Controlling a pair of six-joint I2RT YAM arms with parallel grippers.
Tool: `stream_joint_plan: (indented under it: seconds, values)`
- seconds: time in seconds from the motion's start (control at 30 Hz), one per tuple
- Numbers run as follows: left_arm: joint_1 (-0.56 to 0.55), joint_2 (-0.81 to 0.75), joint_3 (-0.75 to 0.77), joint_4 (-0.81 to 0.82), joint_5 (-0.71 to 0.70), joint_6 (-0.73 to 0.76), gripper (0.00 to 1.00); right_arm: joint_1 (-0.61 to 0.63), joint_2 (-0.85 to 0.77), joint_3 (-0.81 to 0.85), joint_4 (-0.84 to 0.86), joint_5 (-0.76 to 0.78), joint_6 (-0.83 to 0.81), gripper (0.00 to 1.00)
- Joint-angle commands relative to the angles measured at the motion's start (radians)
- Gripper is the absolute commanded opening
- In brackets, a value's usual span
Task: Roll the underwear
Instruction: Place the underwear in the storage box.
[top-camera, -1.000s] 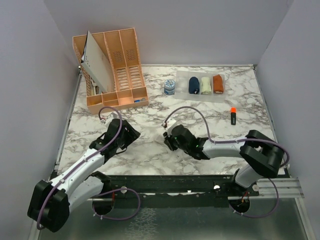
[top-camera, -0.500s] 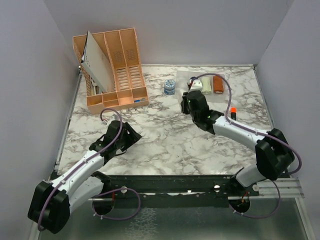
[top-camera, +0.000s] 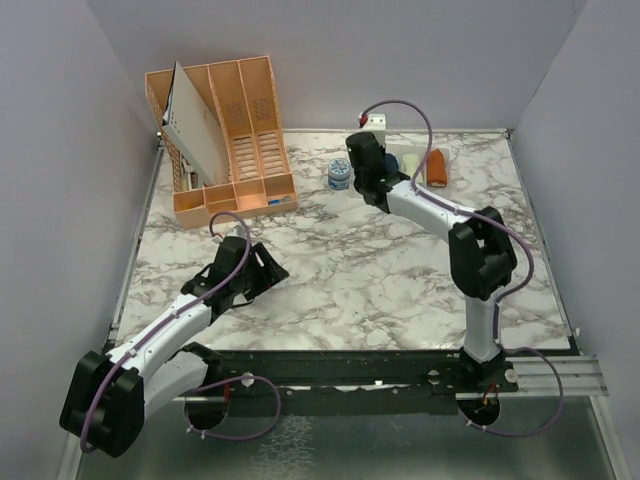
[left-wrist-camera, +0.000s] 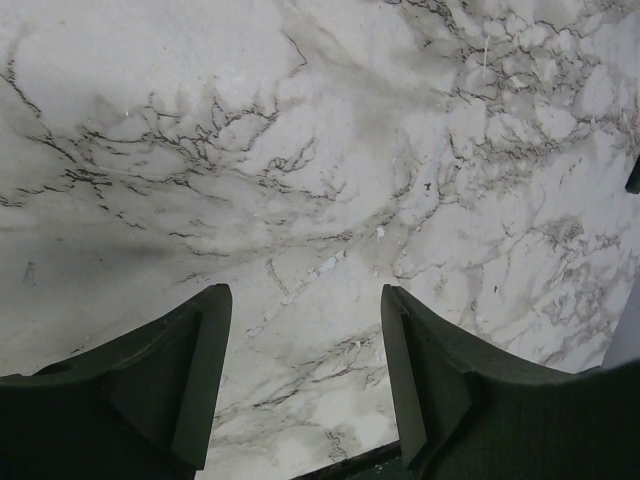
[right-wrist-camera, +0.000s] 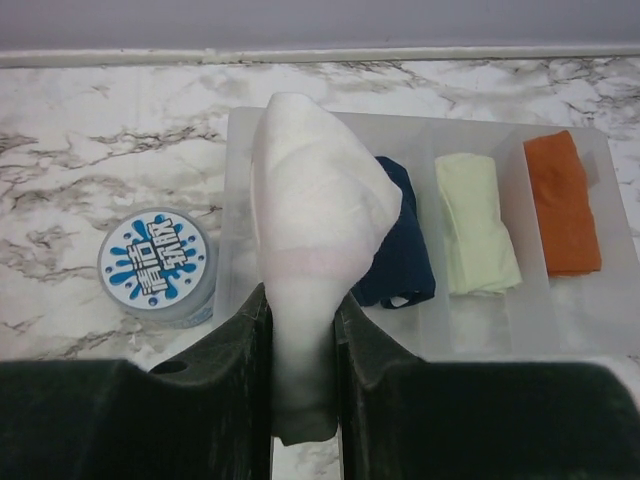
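Note:
I will use my right gripper to set the rolled whitish-pink underwear down in the clear tray's empty compartment (top-camera: 366, 166) (right-wrist-camera: 294, 230) next to the navy underwear.
My right gripper (right-wrist-camera: 303, 330) is shut on the rolled whitish-pink underwear (right-wrist-camera: 315, 215) and holds it above the left end of a clear tray (right-wrist-camera: 240, 190). The navy underwear (right-wrist-camera: 405, 245) lies rolled in the tray beside it. In the top view the right gripper (top-camera: 368, 172) is at the back of the table, over the tray's left end; the navy roll (top-camera: 392, 164) is mostly hidden behind it. My left gripper (left-wrist-camera: 305, 375) is open and empty, low over bare marble; in the top view it (top-camera: 262, 272) sits at the front left.
A cream roll (right-wrist-camera: 475, 225) and a rust-orange roll (right-wrist-camera: 562, 200) lie in the tray's right compartments. A round blue-and-white tin (right-wrist-camera: 155, 265) stands left of the tray. An orange slotted organiser (top-camera: 225, 135) stands at the back left.
My right arm has swung from the table's middle to the back, carrying the whitish-pink roll over the tray. The orange marker seen earlier is hidden behind it in the top view. The left arm has barely moved.

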Motion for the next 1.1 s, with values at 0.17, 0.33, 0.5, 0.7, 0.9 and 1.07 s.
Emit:
stream_joint_plan:
  seconds: [0.17, 0.33, 0.5, 0.7, 0.9, 1.07]
  values:
    - [0.018, -0.004, 0.04, -0.016, 0.055, 0.038, 0.67, -0.029, 0.226, 0.216, -0.057, 0.042, -0.074, 0.01]
    - [0.024, -0.005, 0.044, -0.023, 0.062, 0.043, 0.67, -0.043, 0.317, 0.29, -0.09, 0.022, -0.082, 0.01]
    - [0.029, -0.006, 0.047, -0.029, 0.064, 0.047, 0.67, -0.052, 0.383, 0.341, -0.11, 0.019, -0.092, 0.02]
    - [0.033, -0.007, 0.043, -0.03, 0.063, 0.048, 0.67, -0.063, 0.429, 0.378, -0.112, -0.017, -0.097, 0.04]
    - [0.039, -0.005, 0.04, -0.036, 0.067, 0.049, 0.67, -0.07, 0.457, 0.439, -0.178, -0.052, -0.075, 0.2]
    - [0.044, 0.013, 0.052, -0.049, 0.076, 0.061, 0.67, -0.072, 0.427, 0.423, -0.19, -0.037, -0.067, 0.52]
